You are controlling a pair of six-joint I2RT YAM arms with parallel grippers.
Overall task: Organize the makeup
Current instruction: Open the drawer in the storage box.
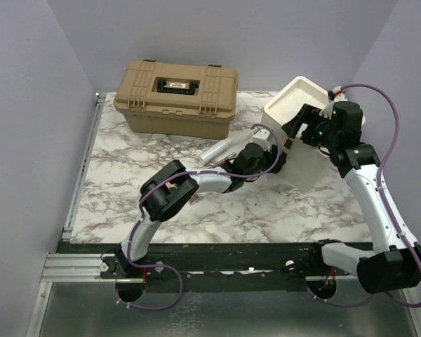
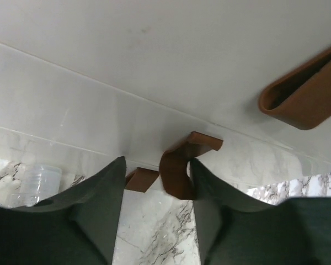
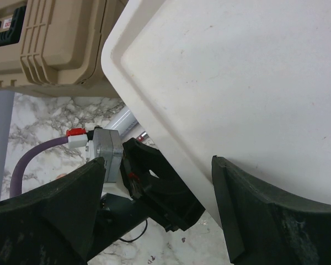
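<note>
My left gripper has the middle brown handle bending against one of its fingers. I should back off and pinch the handle's outer end (image 2: pixel 180 190) before I pull the drawer.
A pale silvery tube (image 1: pixel 219 149) lies on the marble table in front of the tan case. Its clear end shows at the left of the left wrist view (image 2: pixel 37 183). My left gripper (image 1: pixel 269 152) is open at the front of the white drawer box (image 1: pixel 302 165). A brown drawer handle (image 2: pixel 177 168) stands between its fingers, against the right finger (image 2: pixel 209 204). My right gripper (image 1: pixel 305 121) is open over the box's top, and the box's rim (image 3: pixel 154 127) lies between its fingers. The brushes and the light-blue piece are not clearly visible.
A big tan latched case (image 1: pixel 175 95) stands at the back left. The white box sits tilted at the right of the table. A second brown handle (image 2: pixel 303 96) is on the box front. The left arm (image 3: pixel 165 193) lies below the right gripper.
</note>
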